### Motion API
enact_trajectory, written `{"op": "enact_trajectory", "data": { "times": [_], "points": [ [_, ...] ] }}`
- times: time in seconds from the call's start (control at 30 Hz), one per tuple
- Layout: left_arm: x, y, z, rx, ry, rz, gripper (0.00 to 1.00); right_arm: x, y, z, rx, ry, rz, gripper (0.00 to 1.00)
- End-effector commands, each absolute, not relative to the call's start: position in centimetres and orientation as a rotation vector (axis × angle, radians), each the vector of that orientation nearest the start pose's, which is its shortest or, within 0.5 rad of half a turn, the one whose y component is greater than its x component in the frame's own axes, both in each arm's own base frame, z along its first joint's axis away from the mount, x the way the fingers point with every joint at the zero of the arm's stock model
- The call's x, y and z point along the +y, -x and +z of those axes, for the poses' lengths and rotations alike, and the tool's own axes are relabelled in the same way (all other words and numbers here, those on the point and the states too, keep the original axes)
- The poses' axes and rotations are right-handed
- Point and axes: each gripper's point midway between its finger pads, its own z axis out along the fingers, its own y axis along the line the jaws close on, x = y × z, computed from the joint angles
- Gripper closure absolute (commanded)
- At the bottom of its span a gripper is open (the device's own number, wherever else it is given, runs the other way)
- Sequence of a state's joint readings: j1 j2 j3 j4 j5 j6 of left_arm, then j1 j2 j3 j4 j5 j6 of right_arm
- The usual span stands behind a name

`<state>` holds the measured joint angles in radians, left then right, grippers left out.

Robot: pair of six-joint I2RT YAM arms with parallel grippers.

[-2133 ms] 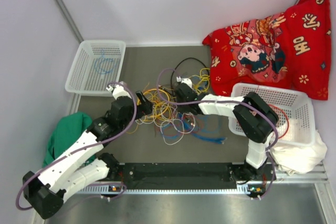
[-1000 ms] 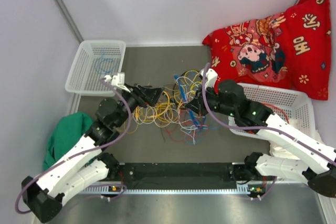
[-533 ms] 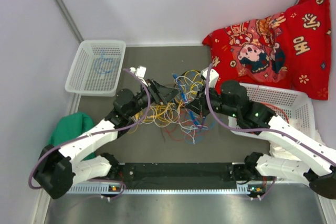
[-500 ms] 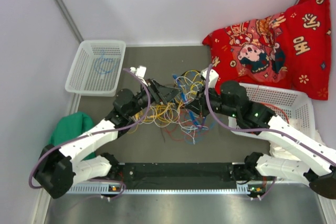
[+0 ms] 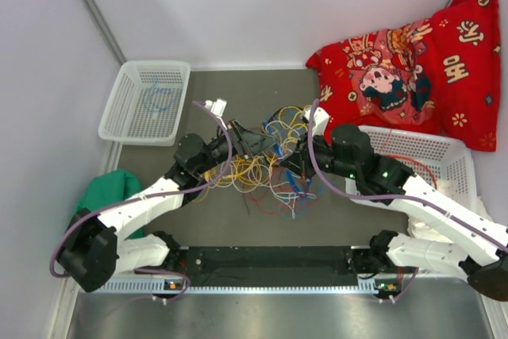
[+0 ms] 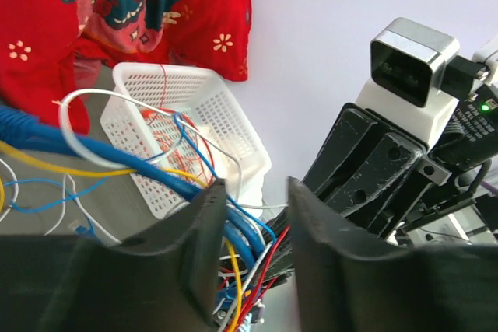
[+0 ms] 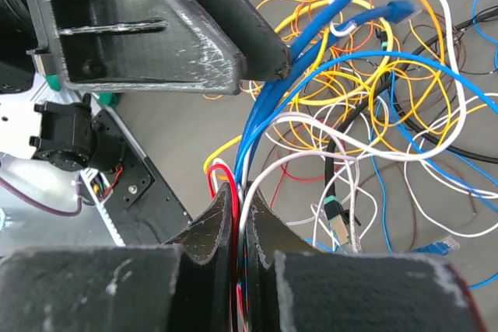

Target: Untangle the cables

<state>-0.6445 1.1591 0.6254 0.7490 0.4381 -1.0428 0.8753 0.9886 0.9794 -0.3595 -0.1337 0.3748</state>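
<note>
My right gripper is pinching red and white strands of cable along with the blue cables, so next I grip the blue cables (image 7: 269,105) with my left gripper before my right gripper opens.
The cables (image 5: 258,171) lie in a yellow, orange, red, blue and white tangle mid-table, partly lifted between the two arms. My right gripper (image 5: 290,166) is shut on a bundle of red, white and blue strands; in the right wrist view they rise out of the pinched fingertips (image 7: 240,196) and fan into loops (image 7: 350,91). My left gripper (image 5: 268,143) reaches in close beside it. Its jaws (image 6: 257,192) stand apart, with blue, yellow, red and white strands (image 6: 237,246) running loose through the gap.
A white basket (image 5: 119,113) with a blue cable sits at the back left. Another white basket (image 5: 456,166) with red wire is on the right, below a red printed cushion (image 5: 413,69). Green cloth (image 5: 99,200) lies near left. A black rail (image 5: 270,260) spans the front.
The left arm has swung right, up to the right gripper, and its jaws have narrowed around the strands. The right arm has risen, holding its bundle.
</note>
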Motion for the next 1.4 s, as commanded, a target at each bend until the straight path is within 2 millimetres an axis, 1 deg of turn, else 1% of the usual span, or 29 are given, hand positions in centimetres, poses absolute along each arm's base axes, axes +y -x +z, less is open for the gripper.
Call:
{"op": "enact_trajectory", "data": {
  "times": [0.0, 0.07, 0.1, 0.13, 0.17, 0.23, 0.27, 0.3, 0.33, 0.4, 0.43, 0.47, 0.5, 0.57, 0.63, 0.67, 0.8, 0.87, 0.9, 0.93, 1.03, 1.07, 1.1, 1.13, 1.17, 1.23, 1.37],
  "points": [
    [-31.0, -22.6, 31.0, 1.581, -0.146, -1.697, 0.43, 29.1, -18.5, 29.5, 1.867, 0.597, 0.999, 1.0],
    [-30.9, -22.8, 30.4, 1.612, -0.128, -1.671, 0.3, 29.0, -18.5, 29.7, 1.863, 0.594, 0.995, 1.0],
    [-30.8, -22.8, 30.5, 1.61, -0.132, -1.653, 0.19, 28.9, -18.5, 29.7, 1.863, 0.594, 0.993, 1.0],
    [-30.4, -22.7, 31.0, 1.596, -0.135, -1.643, 0.14, 28.9, -18.5, 29.7, 1.866, 0.593, 0.99, 1.0],
    [-30.2, -22.9, 30.8, 1.613, -0.114, -1.616, 0.1, 28.8, -18.5, 29.8, 1.862, 0.593, 0.989, 1.0],
    [-29.3, -22.8, 31.8, 1.585, -0.112, -1.57, 0.03, 28.7, -18.5, 29.8, 1.864, 0.589, 0.985, 1.0],
    [-29.0, -23.0, 31.6, 1.602, -0.088, -1.539, 0.02, 28.7, -18.5, 29.6, 1.869, 0.591, 0.985, 1.0],
    [-28.5, -22.8, 32.3, 1.578, -0.094, -1.522, 0.01, 28.6, -18.5, 29.7, 1.866, 0.589, 0.983, 1.0],
    [-28.4, -22.7, 32.3, 1.579, -0.093, -1.511, 0.01, 28.6, -18.5, 29.8, 1.863, 0.585, 0.984, 1.0],
    [-28.2, -22.7, 31.8, 1.602, -0.084, -1.496, 0.01, 28.6, -18.5, 29.7, 1.864, 0.584, 0.985, 1.0],
    [-28.2, -22.7, 31.5, 1.613, -0.079, -1.498, 0.02, 28.6, -18.5, 29.6, 1.862, 0.585, 0.986, 1.0],
    [-28.4, -22.6, 31.6, 1.615, -0.074, -1.523, 0.03, 28.6, -18.5, 29.7, 1.86, 0.583, 0.988, 1.0],
    [-28.5, -22.6, 30.9, 1.626, -0.066, -1.535, 0.05, 28.7, -18.4, 29.7, 1.859, 0.583, 0.991, 1.0],
    [-28.9, -22.3, 30.3, 1.638, -0.051, -1.586, 0.1, 28.6, -18.5, 29.9, 1.853, 0.579, 0.991, 1.0],
    [-29.4, -22.1, 30.0, 1.639, -0.067, -1.621, 0.12, 28.7, -18.6, 30.2, 1.845, 0.579, 0.99, 1.0],
    [-29.5, -22.0, 30.0, 1.642, -0.067, -1.639, 0.16, 28.7, -18.6, 30.4, 1.84, 0.581, 0.992, 1.0],
    [-30.3, -21.7, 29.2, 1.681, -0.095, -1.677, 0.23, 28.7, -18.6, 30.8, 1.833, 0.586, 0.994, 1.0],
    [-30.3, -21.7, 29.4, 1.664, -0.092, -1.689, 0.26, 28.8, -18.5, 30.9, 1.829, 0.589, 1.002, 1.0],
    [-30.3, -21.8, 29.5, 1.657, -0.091, -1.687, 0.3, 28.8, -18.4, 31.0, 1.828, 0.588, 1.004, 1.0],
    [-30.3, -22.0, 29.7, 1.647, -0.085, -1.683, 0.32, 28.9, -18.4, 30.8, 1.831, 0.591, 1.008, 1.0],
    [-30.4, -22.5, 30.8, 1.614, -0.099, -1.667, 0.37, 28.9, -18.4, 30.3, 1.843, 0.594, 1.008, 1.0],
    [-30.5, -22.8, 31.6, 1.591, -0.105, -1.659, 0.39, 28.9, -18.4, 30.2, 1.844, 0.595, 1.005, 1.0],
    [-30.7, -23.0, 31.6, 1.594, -0.108, -1.659, 0.41, 28.9, -18.3, 30.0, 1.849, 0.595, 1.004, 1.0],
    [-30.8, -23.1, 31.9, 1.586, -0.115, -1.661, 0.46, 28.9, -18.3, 29.7, 1.856, 0.596, 1.004, 1.0],
    [-31.0, -23.0, 32.4, 1.572, -0.128, -1.676, 0.48, 28.8, -18.2, 29.8, 1.852, 0.596, 1.01, 1.0],
    [-31.5, -23.1, 32.4, 1.572, -0.138, -1.696, 0.55, 28.8, -18.1, 29.5, 1.858, 0.595, 1.011, 1.0],
    [-32.0, -23.3, 32.7, 1.557, -0.134, -1.728, 0.63, 28.7, -18.1, 29.1, 1.866, 0.587, 1.01, 1.0]
  ]
}}
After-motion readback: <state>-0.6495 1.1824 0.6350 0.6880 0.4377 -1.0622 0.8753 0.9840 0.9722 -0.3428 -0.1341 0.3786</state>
